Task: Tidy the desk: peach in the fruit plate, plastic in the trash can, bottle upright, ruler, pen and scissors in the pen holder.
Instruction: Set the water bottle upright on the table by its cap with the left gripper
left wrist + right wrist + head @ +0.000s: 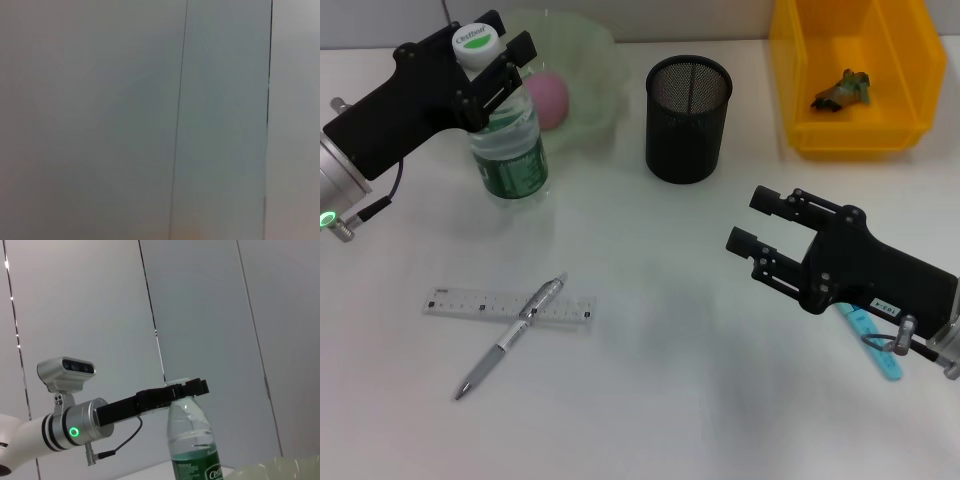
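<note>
Next, I let go of the bottle with my left gripper, upright on the desk [489,198] next to the fruit plate, straight behind the ruler.
The bottle [510,150] is held upright just above the back left of the desk [660,330]. My left gripper [500,75] is shut on its neck just under the white cap [475,44]. The right wrist view shows that bottle [192,450] and the left gripper [182,390]. The peach [550,97] lies in the fruit plate [582,55]. Crumpled plastic [842,90] sits in the trash can [850,135]. The pen [508,340] lies across the ruler [470,303] at the front left. My right gripper [767,225] hangs open and empty, with the scissors [878,345] partly under its wrist. The pen holder [688,120] stands at the back centre.
The left wrist view shows only grey wall panels. The fruit plate's rim [280,470] shows beside the bottle in the right wrist view. Bare desk lies between the ruler and the right gripper.
</note>
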Robot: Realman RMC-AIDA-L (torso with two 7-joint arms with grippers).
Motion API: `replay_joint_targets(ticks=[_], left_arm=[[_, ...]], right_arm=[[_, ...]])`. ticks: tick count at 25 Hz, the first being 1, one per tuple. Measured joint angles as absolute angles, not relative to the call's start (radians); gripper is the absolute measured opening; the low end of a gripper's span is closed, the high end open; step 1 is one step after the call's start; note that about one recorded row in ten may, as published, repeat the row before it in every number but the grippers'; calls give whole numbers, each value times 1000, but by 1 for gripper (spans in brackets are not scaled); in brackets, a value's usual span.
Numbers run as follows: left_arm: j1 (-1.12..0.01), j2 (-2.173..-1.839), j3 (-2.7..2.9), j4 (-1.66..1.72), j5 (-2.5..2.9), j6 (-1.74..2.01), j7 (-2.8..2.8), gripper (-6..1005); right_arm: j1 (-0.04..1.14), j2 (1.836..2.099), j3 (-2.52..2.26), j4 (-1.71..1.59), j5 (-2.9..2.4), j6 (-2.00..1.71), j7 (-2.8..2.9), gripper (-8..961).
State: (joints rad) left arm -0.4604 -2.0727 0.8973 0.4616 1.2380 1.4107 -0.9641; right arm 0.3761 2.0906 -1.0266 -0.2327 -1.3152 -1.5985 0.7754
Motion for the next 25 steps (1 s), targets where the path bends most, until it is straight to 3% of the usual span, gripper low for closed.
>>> replay_joint_targets(ticks=[25], left_arm=[[-460,-2074,906,390,1158,1294,-815,466]], right_arm=[[396,2092,-1025,-187,-1310,-1585,757,581]])
